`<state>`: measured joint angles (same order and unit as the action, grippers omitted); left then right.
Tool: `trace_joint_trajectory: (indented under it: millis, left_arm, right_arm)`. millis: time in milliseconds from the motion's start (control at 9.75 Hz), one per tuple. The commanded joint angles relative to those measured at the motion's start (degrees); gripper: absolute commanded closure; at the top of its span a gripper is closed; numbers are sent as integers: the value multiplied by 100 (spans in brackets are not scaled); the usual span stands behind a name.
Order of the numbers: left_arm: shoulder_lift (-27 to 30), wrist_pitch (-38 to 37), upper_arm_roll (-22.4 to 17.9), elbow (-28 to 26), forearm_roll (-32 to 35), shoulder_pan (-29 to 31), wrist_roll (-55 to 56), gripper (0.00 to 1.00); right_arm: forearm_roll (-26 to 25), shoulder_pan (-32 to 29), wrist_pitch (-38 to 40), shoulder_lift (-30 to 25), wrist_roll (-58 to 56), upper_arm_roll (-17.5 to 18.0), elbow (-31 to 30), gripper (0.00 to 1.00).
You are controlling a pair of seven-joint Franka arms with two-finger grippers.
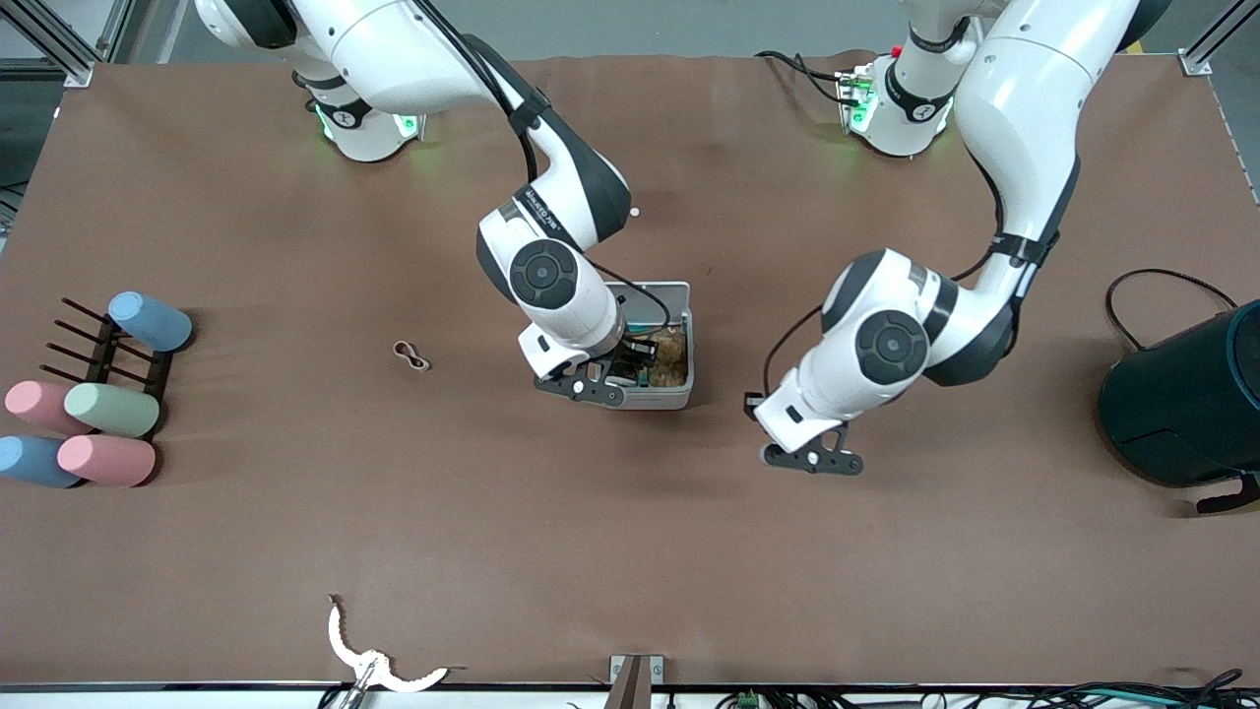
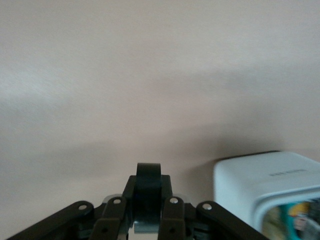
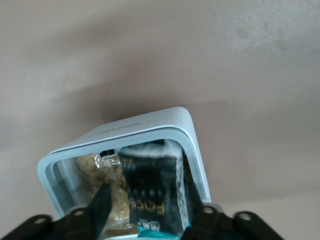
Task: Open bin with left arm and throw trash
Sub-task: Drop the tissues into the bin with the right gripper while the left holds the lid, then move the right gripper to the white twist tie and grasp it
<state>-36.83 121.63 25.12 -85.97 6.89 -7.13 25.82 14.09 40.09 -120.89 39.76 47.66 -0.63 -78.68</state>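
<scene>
Next, I let go of the tape roll with my left gripper on the clear wrapper with brown bits (image 1: 664,359) (image 2: 286,225) in the white-grey bin.
The white-grey bin (image 1: 686,335) stands mid-table with its top open; I cannot make out its lid. It also shows in the right wrist view (image 3: 135,127) and the left wrist view (image 2: 250,180). My right gripper (image 1: 630,369) is over the bin, open (image 3: 149,200). The black packet (image 3: 150,185) lies in the bin between its fingers, beside a clear wrapper with brown bits (image 3: 102,170). The beige rubber band (image 1: 411,355) lies on the table toward the right arm's end. The tape roll is held between my left gripper's fingers. My left gripper (image 1: 815,461) holds the black tape roll (image 2: 148,172) over bare table beside the bin.
A dark teal round container (image 1: 1186,404) with a black cable (image 1: 1162,286) stands at the left arm's end. A black rack with pastel cylinders (image 1: 89,404) is at the right arm's end. A white forked thing (image 1: 379,660) lies at the near edge.
</scene>
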Motion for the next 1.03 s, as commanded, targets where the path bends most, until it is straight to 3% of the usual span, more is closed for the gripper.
trace_joint_trajectory:
  millis: [0,205,410,718,923]
  left_arm:
    - [97,-122,404,-7,-30,80,675,100]
    - [97,-131,765,-7,-274,81,1317,100]
    - [36,-122,784,-16,-337,-42,1566,100]
    - [-114,-122,784,-25,-338,-235,2030,99]
    - [-175,-96,784,-25,-329,-306,2224,96]
  right_arm:
    - [-2,-18,309,-39,6,-25,71,1]
    - [24,-219,696,-319,-11,-43,89,1]
    - [41,-815,1091,-837,-63,-43,-85,1]
    - [50,-2045,814,-1882,-1868,-34,-1759,1]
    - [15,-2644,349,-2113,-3466,-51,-2702,1]
